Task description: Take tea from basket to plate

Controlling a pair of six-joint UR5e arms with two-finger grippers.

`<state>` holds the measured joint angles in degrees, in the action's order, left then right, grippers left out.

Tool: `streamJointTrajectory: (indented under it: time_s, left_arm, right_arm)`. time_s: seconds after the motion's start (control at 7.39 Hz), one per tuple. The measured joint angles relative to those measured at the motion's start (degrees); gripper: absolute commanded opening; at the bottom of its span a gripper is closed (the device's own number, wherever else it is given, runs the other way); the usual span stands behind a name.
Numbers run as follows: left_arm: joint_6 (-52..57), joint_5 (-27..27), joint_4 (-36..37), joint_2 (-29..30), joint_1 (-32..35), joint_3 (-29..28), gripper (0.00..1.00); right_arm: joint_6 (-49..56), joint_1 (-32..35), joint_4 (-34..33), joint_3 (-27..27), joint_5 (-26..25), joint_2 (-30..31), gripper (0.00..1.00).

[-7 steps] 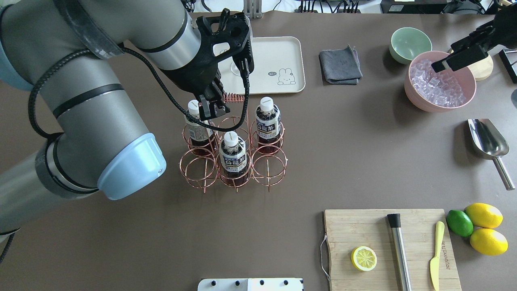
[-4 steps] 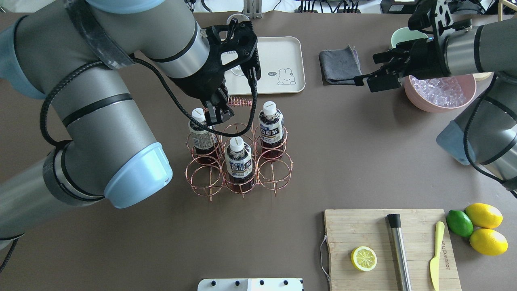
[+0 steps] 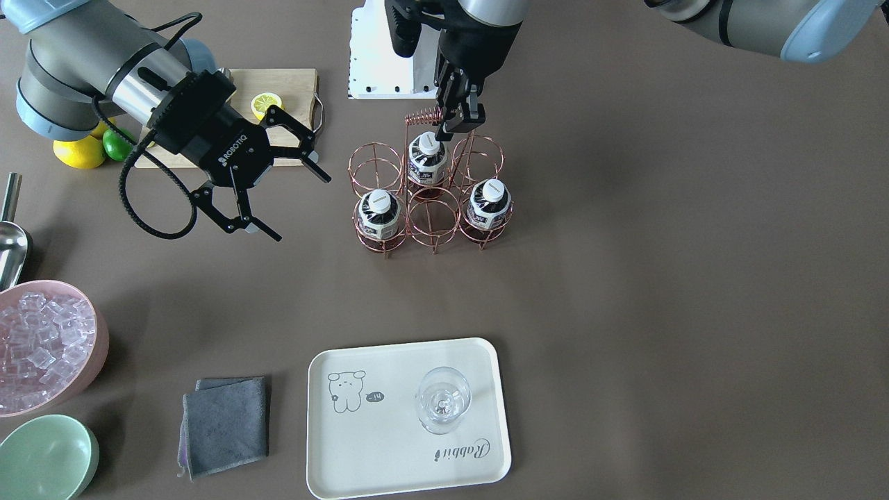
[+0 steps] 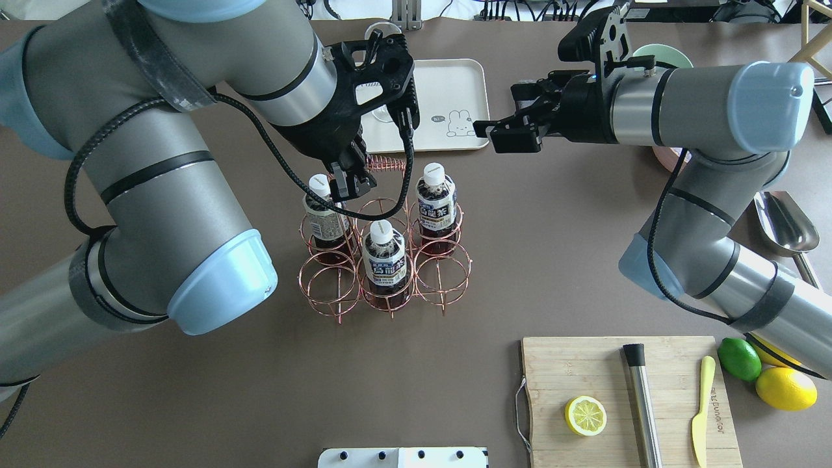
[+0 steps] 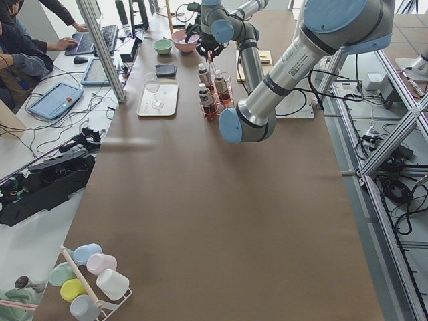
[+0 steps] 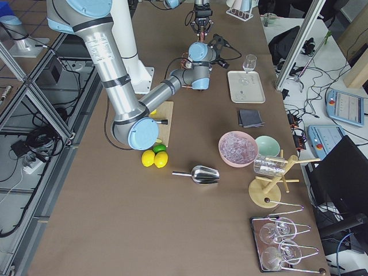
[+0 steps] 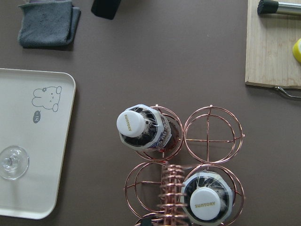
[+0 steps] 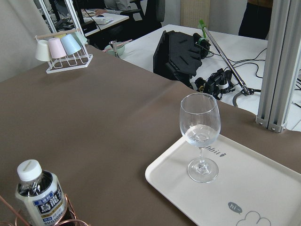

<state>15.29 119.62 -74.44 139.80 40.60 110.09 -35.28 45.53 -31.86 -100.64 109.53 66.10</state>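
The tea bottle nearest the grey cloth will be taken by my right gripper, which will close on the bottle's upper part (image 3: pixel 380 216), just below its white cap.
Three tea bottles (image 4: pixel 435 198) (image 4: pixel 323 211) (image 4: pixel 385 257) stand upright in the copper wire basket (image 4: pixel 442 281) at mid-table. My left gripper (image 4: pixel 351 181) reaches down from above and is shut on the basket's coiled handle (image 3: pixel 420 118), beside the rear bottle (image 3: pixel 427 156). My right gripper (image 3: pixel 302 208) hovers open and empty to the basket's right, level with the bottle tops. The cream plate (image 3: pixel 389 444) lies beyond the basket with a stemmed glass (image 3: pixel 443 399) standing on it. In the right wrist view, one bottle (image 8: pixel 40 195) shows left of the plate (image 8: pixel 263 193).
A grey cloth (image 3: pixel 226 423), a pink bowl of ice (image 3: pixel 42 347) and a green bowl (image 3: pixel 45 458) sit right of the plate. A cutting board (image 4: pixel 624 396) holds a lemon half, a muddler and a knife. A metal scoop (image 4: pixel 783 224) lies at the right edge.
My right arm has swung left from over the ice bowl towards the basket, its gripper open. The left gripper and basket shifted slightly nearer the robot at first, then held still.
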Motion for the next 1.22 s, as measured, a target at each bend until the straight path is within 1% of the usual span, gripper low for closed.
streamJointTrajectory:
  time_s: [0.27,0.68,0.95,1.08,1.22]
  left_arm:
    - [-0.03,0.00,0.00,-0.09,-0.05,-0.04,0.00]
    - [-0.22,0.07,0.00,-0.28,-0.08,0.22,0.00]
    - [-0.40,0.13,0.00,-0.26,-0.09,0.28,0.00]
    - [-0.42,0.16,0.00,-0.24,-0.09,0.29,0.00]
    - [-0.43,0.18,0.00,-0.23,-0.09,0.29,0.00]
  right_arm:
    - [-0.33,-5.24,0.03,-0.12,-6.26,-0.50,1.00]
    - [-0.97,-10.68,0.04,-0.05,-12.40,-0.77,1.00]
    - [-0.97,-13.10,-0.04,0.11,-14.63,-1.02,0.98]
    - [-0.93,-13.76,-0.07,0.29,-15.18,-1.04,0.79]
    - [-0.84,-14.06,-0.04,0.84,-15.56,-1.07,0.63]
